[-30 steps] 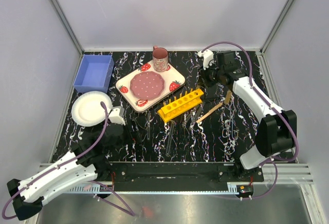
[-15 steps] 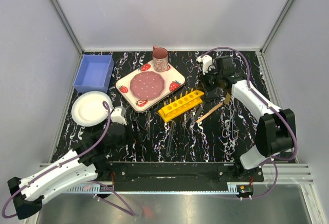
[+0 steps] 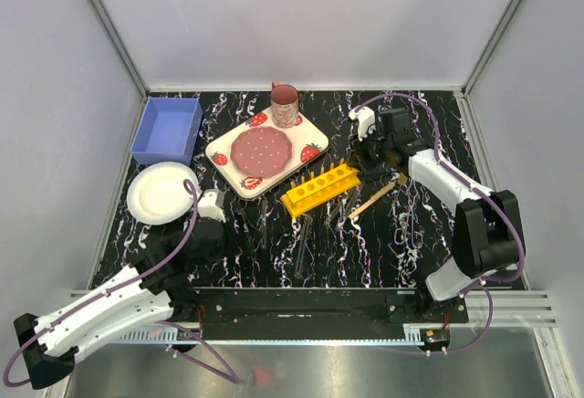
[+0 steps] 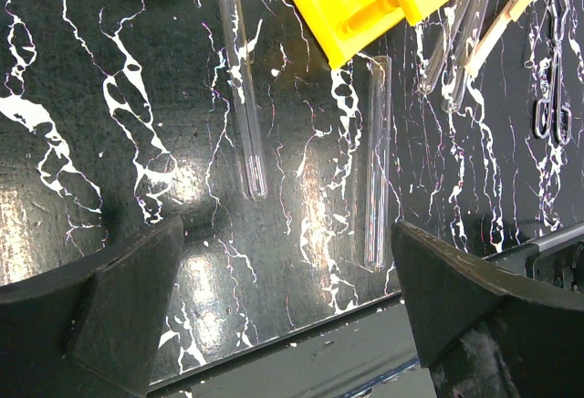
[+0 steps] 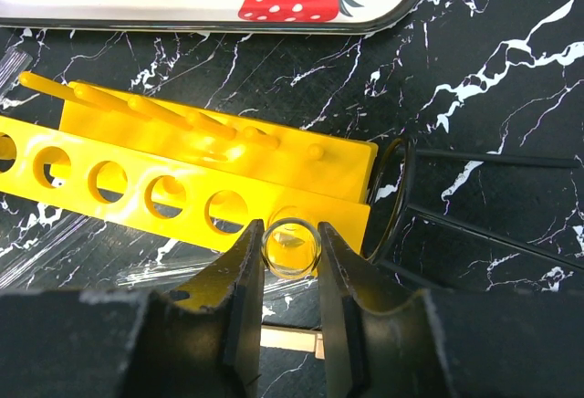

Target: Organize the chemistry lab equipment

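Next, my right gripper lets go of the clear tube in the yellow test-tube rack's end hole [image 3: 344, 170] [image 5: 290, 234], next to the black wire loop.
The yellow test-tube rack [image 3: 319, 186] lies mid-table, its row of round holes [image 5: 137, 179] showing in the right wrist view. My right gripper [image 5: 290, 247] is shut on a clear tube [image 5: 291, 248], held upright and lowered into the rack's right-end hole. In the top view that gripper [image 3: 370, 162] hangs at the rack's right end. My left gripper [image 4: 287, 229] is open and empty above the table near the front edge. Two clear tubes [image 4: 242, 88] [image 4: 377, 161] lie loose ahead of it. The wooden-handled brush [image 3: 374, 199] and slim dark tools [image 4: 551, 60] lie right of the rack.
A strawberry-patterned plate [image 3: 266, 151] and a pink mug [image 3: 284, 104] stand behind the rack. A blue bin [image 3: 167, 130] sits at the back left, with a white paper plate [image 3: 161, 192] in front of it. More clear tubes [image 4: 456, 42] lie partly under the rack.
My right gripper has moved down with the tube, closing on the rack's right end. The left arm has edged slightly right.
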